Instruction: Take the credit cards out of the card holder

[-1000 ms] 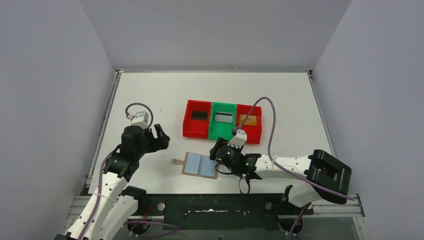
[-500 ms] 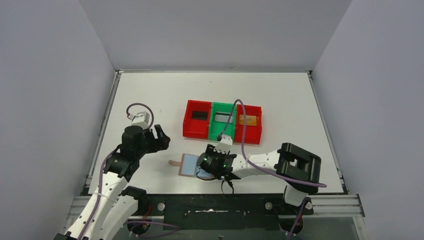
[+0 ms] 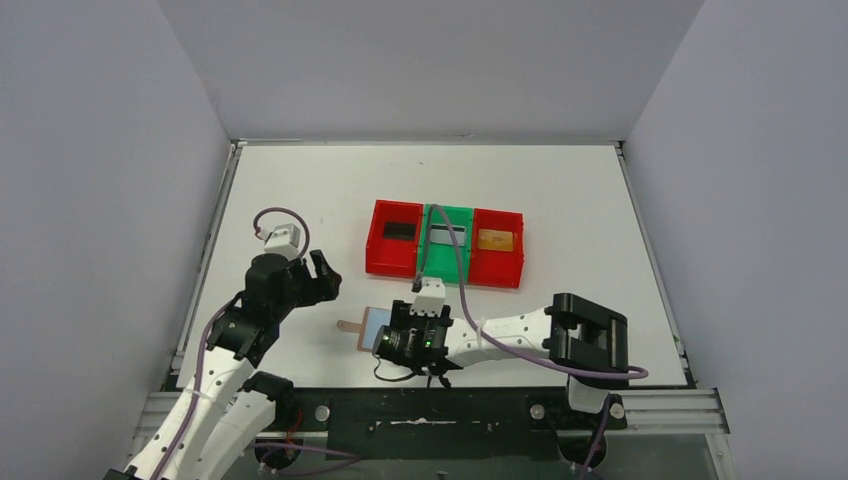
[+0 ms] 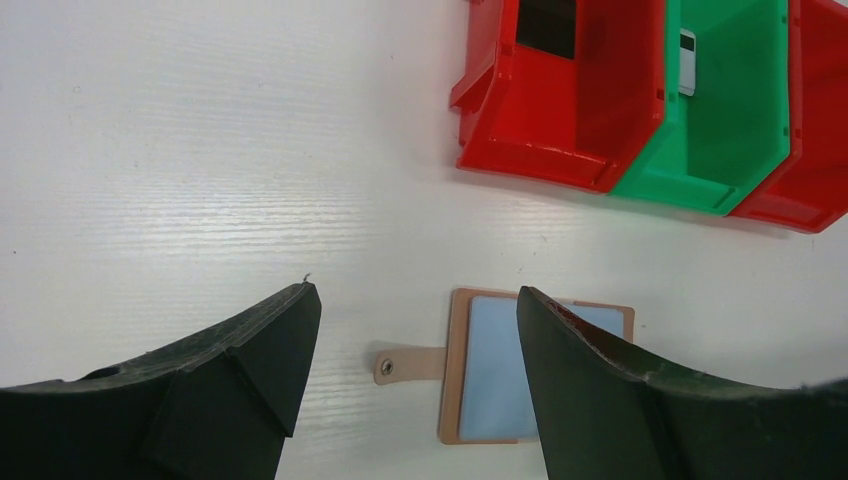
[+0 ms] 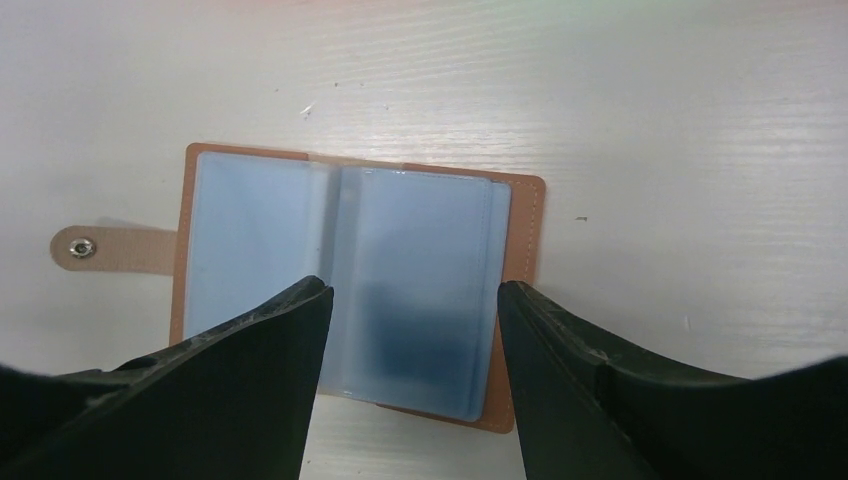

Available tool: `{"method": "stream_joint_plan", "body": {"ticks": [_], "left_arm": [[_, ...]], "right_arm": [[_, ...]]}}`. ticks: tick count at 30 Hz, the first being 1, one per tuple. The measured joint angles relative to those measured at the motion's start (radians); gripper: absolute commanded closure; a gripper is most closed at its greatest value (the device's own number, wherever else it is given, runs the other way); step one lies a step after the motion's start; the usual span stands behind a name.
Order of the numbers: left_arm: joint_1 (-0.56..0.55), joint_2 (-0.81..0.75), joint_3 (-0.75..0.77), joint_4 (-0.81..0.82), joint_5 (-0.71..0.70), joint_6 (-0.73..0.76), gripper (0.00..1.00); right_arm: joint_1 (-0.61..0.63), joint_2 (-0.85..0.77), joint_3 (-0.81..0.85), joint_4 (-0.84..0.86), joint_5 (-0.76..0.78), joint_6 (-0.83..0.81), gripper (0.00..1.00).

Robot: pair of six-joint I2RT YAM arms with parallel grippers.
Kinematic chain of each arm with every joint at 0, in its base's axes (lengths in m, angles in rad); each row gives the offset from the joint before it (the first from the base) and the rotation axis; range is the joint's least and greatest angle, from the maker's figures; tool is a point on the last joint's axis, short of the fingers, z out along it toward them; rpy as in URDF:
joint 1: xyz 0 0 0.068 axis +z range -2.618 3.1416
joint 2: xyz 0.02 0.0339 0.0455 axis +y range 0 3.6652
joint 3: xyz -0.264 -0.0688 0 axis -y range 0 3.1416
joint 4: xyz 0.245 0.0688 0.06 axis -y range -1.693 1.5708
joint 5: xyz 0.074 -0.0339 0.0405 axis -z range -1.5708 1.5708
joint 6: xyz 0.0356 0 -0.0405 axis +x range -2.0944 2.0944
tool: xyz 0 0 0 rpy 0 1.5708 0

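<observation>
The card holder is lying loose near the strap tab. My left gripper needs to steady that side of the card holder while my right gripper pinches the blue pages' loose edge (image 5: 498, 250).
The tan card holder (image 5: 520, 230) lies open and flat on the table, its blue pocket pages up and its strap tab (image 5: 95, 248) pointing left. My right gripper (image 5: 412, 300) hangs open just above its right page, with nothing between the fingers. A dark patch shows on that page; I cannot tell whether it is shadow or a card. In the top view the right gripper (image 3: 405, 338) covers most of the card holder (image 3: 368, 322). My left gripper (image 4: 415, 300) stands open, raised to the holder's left. Three credit cards lie in the bins: black (image 3: 400, 230), silver (image 3: 447, 235), gold (image 3: 495, 240).
A red bin (image 3: 392, 264), a green bin (image 3: 440, 270) and a second red bin (image 3: 497, 274) stand side by side just beyond the holder. The right arm's cable (image 3: 462, 262) arcs over the green bin. Grey walls close in the table on three sides.
My right arm has swung left along the near edge, so its gripper now sits over the card holder instead of at its right edge. The left arm has not moved.
</observation>
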Motion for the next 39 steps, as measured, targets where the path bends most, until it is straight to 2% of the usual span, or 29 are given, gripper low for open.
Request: {"method": "stream_joint_plan", "body": {"ticks": [5, 9, 15, 20, 22, 26, 30, 32, 35, 39], "left_arm": [[-0.016, -0.004, 0.0, -0.001, -0.021, -0.003, 0.28], [-0.025, -0.004, 0.0, -0.006, -0.032, -0.005, 0.28], [-0.05, -0.005, 0.0, -0.01, -0.054, -0.007, 0.28], [-0.076, -0.008, 0.0, -0.017, -0.077, -0.014, 0.28], [-0.086, -0.009, 0.0, -0.019, -0.084, -0.019, 0.28], [-0.095, -0.009, 0.0, -0.024, -0.092, -0.024, 0.28], [-0.098, -0.009, 0.0, -0.026, -0.099, -0.025, 0.28], [-0.098, -0.009, 0.0, -0.026, -0.1, -0.025, 0.28], [-0.098, -0.008, 0.0, -0.027, -0.1, -0.025, 0.28], [-0.098, -0.005, 0.0, -0.029, -0.1, -0.025, 0.27]], "right_arm": [[-0.003, 0.057, 0.003, 0.021, -0.015, -0.011, 0.38], [-0.014, 0.068, 0.003, 0.027, -0.031, -0.012, 0.43], [-0.02, 0.097, 0.013, 0.03, -0.027, -0.024, 0.67], [-0.021, 0.129, 0.064, -0.046, -0.006, 0.005, 0.74], [-0.021, 0.132, 0.077, -0.09, 0.003, 0.032, 0.81], [-0.02, 0.128, 0.077, -0.174, 0.036, 0.074, 0.88], [-0.015, 0.092, 0.048, -0.238, 0.058, 0.094, 0.86], [-0.013, 0.049, 0.018, -0.255, 0.066, 0.087, 0.77], [-0.008, -0.021, -0.02, -0.263, 0.068, 0.069, 0.7], [-0.007, -0.101, -0.066, -0.232, 0.067, 0.049, 0.52]]}}
